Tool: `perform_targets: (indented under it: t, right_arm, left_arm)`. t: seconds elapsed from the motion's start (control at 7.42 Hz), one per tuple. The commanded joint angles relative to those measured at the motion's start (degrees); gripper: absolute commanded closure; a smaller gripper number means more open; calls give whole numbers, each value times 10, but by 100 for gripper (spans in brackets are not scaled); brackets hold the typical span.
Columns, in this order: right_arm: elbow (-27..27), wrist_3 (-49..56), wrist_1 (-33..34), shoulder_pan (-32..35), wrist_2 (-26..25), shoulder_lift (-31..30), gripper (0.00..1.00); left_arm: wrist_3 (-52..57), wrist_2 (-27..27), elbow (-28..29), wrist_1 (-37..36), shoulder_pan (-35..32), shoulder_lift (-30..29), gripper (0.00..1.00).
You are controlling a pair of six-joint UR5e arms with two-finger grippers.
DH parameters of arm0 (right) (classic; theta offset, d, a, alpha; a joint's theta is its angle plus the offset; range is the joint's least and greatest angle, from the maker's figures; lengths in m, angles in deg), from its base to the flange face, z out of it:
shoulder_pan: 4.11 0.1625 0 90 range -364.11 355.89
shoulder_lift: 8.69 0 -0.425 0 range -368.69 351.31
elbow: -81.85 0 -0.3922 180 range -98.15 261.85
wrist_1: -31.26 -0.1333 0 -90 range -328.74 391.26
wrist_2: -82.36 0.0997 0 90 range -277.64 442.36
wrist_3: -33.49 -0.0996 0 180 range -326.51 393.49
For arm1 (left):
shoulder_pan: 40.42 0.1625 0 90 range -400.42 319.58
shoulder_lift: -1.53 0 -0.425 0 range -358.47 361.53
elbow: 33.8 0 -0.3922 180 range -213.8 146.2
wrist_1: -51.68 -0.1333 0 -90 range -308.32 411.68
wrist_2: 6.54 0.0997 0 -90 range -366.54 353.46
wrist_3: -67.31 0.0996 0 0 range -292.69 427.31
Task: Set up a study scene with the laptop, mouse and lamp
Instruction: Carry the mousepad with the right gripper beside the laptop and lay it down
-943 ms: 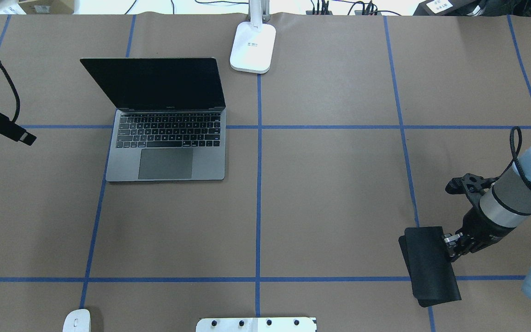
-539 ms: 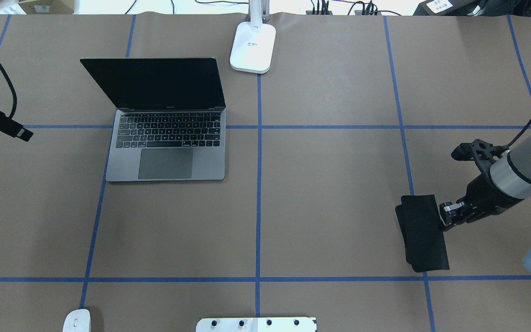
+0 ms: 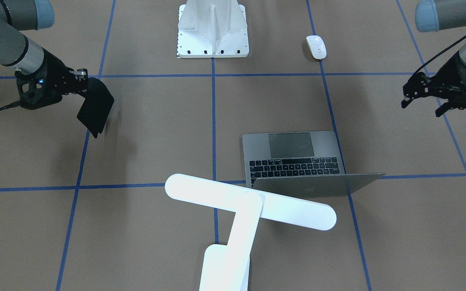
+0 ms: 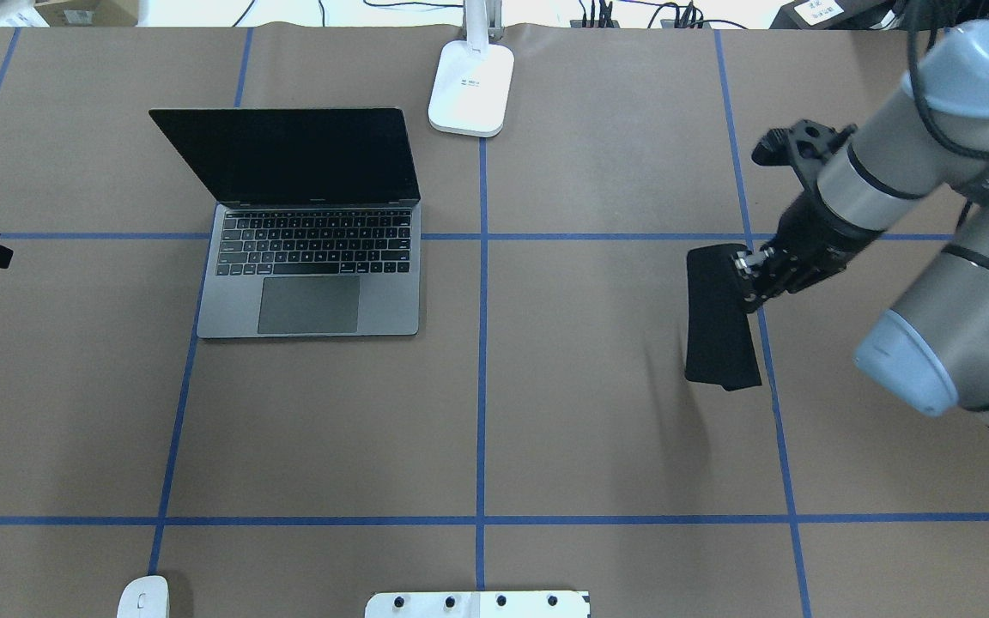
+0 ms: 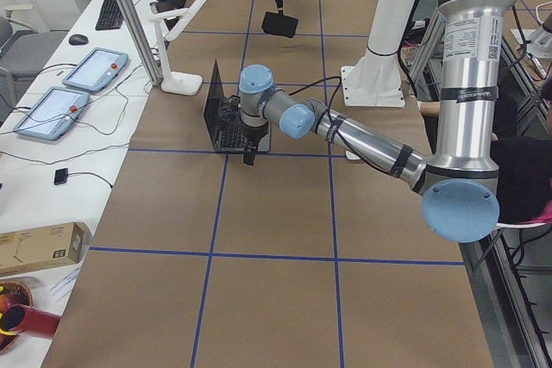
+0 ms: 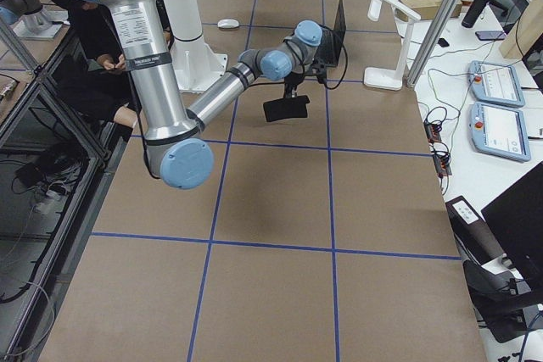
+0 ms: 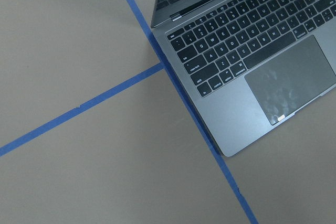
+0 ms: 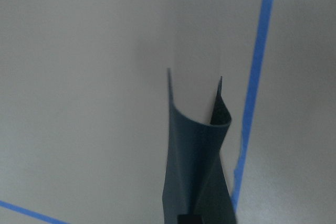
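Observation:
I will use my right gripper to set the black soft pad down next to the grey laptop, by the lamp's bar head [image 3: 183, 159].
The grey laptop [image 4: 314, 283] stands open at the table's left, also in the front view [image 3: 297, 155] and the left wrist view [image 7: 247, 45]. The white mouse [image 4: 142, 597] lies at the near left edge, also in the front view [image 3: 316, 46]. The white lamp [image 4: 471, 86] stands at the far middle, its bar head over the table [image 3: 253, 202]. My right gripper [image 4: 748, 276] is shut on a black soft pad [image 4: 720, 322] and holds it hanging above the table [image 3: 95, 106], curled in the right wrist view [image 8: 197, 166]. My left gripper [image 3: 421, 106] is open and empty, left of the laptop.
A white bolted pedestal [image 4: 477, 603] stands at the near middle edge, also in the front view [image 3: 212, 30]. Blue tape lines [image 4: 482, 343] divide the brown table. Tablets and cables lie beyond the table's far edge.
My right gripper has carried the black pad away from the near right corner, farther out and to the left, and higher. My left gripper has drawn back toward the left edge.

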Motion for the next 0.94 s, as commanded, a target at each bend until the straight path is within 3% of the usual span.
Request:
perform_targets:
  t: [0.0, 0.27, 0.54, 0.81]
  right_arm:
    - [-60, 85, 169, 6, -34, 167, 88]
    - [-166, 85, 183, 6, -34, 284, 88]
    - [-278, 87, 189, 6, -34, 391, 88]
    - [-291, 90, 239, 6, -35, 434, 88]
  left_arm:
    - [-98, 2, -28, 13, 12, 29, 0]
    - [-192, 4, -28, 57, 50, 49, 0]
    - [-303, 40, -28, 155, 139, 90, 1]
    - [-333, 46, -28, 176, 178, 107, 0]
